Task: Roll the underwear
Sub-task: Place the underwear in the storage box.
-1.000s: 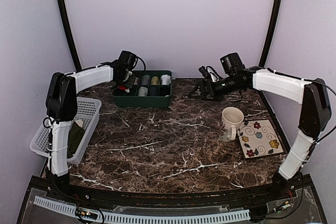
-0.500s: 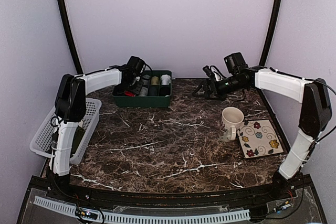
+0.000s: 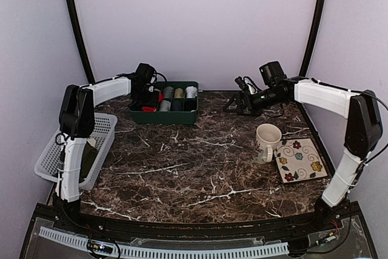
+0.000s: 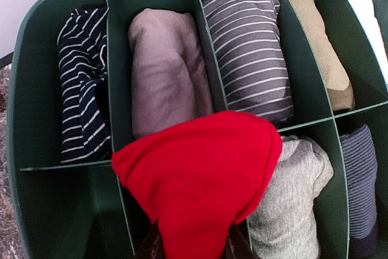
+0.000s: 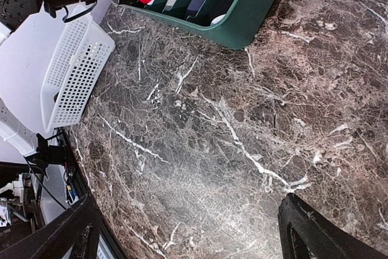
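Observation:
My left gripper is going to release the red underwear in the near-row cell between the bare cell (image 3: 148, 110) (image 4: 188, 210) and the grey knit roll.
The underwear (image 4: 200, 180) is a bright red bundle of fabric, gripped from both sides at its lower end by my left gripper (image 4: 194, 250). It hangs over the near row of the green divided box (image 4: 24, 89), between a bare cell and a grey knit roll (image 4: 291, 204). From above, the left gripper (image 3: 147, 96) sits at the box's left end with the red underwear (image 3: 149, 108) showing below it. My right gripper (image 3: 237, 102) hovers open over the table's far right; in its own view the right gripper (image 5: 194, 235) holds nothing.
The box (image 3: 165, 117) holds several rolled garments in muted colours. A white basket (image 3: 103, 127) with a dark olive garment (image 3: 89, 159) hangs off the left table edge. A mug (image 3: 267, 142) and a floral tile (image 3: 300, 159) sit at the right.
My left gripper swung right over the box with the red bundle, then came back left to the box's left end. The right arm has barely moved.

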Controlling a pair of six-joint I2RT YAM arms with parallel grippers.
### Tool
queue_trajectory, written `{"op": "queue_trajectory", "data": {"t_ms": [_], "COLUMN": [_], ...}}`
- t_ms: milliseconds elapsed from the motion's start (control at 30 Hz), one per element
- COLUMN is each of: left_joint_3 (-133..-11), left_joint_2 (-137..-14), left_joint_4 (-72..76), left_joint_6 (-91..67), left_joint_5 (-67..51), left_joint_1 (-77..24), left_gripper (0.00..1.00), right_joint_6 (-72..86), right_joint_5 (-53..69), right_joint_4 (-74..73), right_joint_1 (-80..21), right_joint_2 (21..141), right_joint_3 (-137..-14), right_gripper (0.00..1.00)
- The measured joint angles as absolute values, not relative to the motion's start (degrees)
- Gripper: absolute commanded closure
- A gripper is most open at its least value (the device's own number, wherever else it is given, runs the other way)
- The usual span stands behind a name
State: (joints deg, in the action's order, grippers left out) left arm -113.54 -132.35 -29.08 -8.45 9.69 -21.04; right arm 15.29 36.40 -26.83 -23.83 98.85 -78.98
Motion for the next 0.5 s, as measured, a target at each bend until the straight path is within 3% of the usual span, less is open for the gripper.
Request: {"op": "queue_trajectory", "data": {"t_ms": [500], "left_joint_3": [-115.7], "left_joint_2": [-133.2], "left_joint_4": [-33.2], "left_joint_6": [-14.2], "left_joint_5": [7.4], "left_joint_1": [-20.1], "left_gripper": [1.00], "right_joint_6": [15.3], "right_joint_5": [36.4], "right_joint_4": [-27.0], "right_joint_1": [-23.8], "right_joint_2": [100.3], "right_joint_3": [-79.0], "right_gripper": [0.00]}}
